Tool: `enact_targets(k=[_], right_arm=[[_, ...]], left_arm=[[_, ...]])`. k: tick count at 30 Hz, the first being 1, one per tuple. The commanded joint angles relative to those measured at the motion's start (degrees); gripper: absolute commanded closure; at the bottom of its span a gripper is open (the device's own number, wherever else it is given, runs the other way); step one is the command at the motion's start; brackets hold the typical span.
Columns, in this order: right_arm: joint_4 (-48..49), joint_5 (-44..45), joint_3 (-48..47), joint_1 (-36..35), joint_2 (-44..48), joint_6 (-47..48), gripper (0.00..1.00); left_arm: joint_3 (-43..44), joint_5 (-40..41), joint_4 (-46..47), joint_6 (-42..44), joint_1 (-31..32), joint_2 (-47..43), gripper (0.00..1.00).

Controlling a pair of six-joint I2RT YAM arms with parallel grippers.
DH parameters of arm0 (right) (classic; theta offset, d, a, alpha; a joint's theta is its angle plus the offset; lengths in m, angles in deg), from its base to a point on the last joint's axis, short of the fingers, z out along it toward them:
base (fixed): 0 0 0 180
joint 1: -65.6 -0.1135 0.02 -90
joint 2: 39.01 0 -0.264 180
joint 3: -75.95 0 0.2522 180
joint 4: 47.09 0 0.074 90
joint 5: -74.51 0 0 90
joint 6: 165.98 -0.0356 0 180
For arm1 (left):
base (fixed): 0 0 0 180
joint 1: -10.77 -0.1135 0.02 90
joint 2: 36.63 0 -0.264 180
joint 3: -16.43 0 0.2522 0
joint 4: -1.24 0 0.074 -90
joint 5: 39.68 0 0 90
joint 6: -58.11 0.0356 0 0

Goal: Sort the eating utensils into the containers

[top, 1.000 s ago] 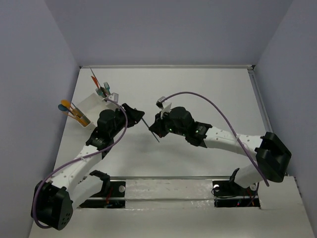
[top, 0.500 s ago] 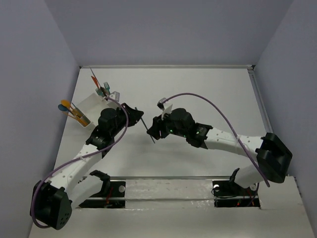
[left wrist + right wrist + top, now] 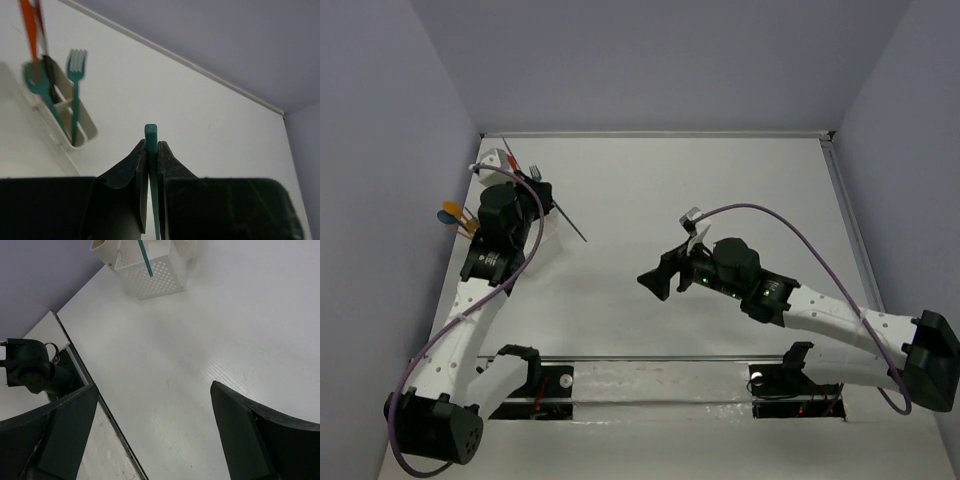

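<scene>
Next, my left gripper lets go of the thin teal utensil in the white container holding the orange and blue pieces (image 3: pixel 484 236).
My left gripper (image 3: pixel 542 195) is shut on a thin teal utensil (image 3: pixel 570 222), which sticks out to the right above the table. In the left wrist view its teal end (image 3: pixel 150 131) pokes up between the closed fingers. The white containers (image 3: pixel 150 282) stand at the back left, mostly under my left arm in the top view. They hold teal forks (image 3: pixel 76 65), an orange stick (image 3: pixel 30 25), and orange and blue pieces (image 3: pixel 455 218). My right gripper (image 3: pixel 655 280) hangs open over bare table in the middle with nothing between its fingers (image 3: pixel 65 425).
The left wall runs close behind the containers. A raised rim (image 3: pixel 660 134) borders the table's far edge. A metal rail (image 3: pixel 660 358) crosses the near side by the arm bases. A purple cable (image 3: pixel 790 225) loops above the right arm.
The utensil passed from right gripper to left: the left shut on it and swung back-left toward the containers. The right gripper opened, let go and drew back to the right.
</scene>
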Motion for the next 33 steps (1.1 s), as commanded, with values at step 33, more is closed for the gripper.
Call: enact_targets(k=[33], right_arm=[[4.0,-1.3,16.7,-0.3,18.2,-1.6,0.0]], left_arm=[[-1.9,31.8,8.3,19.0,-22.3,4.8,0.99]])
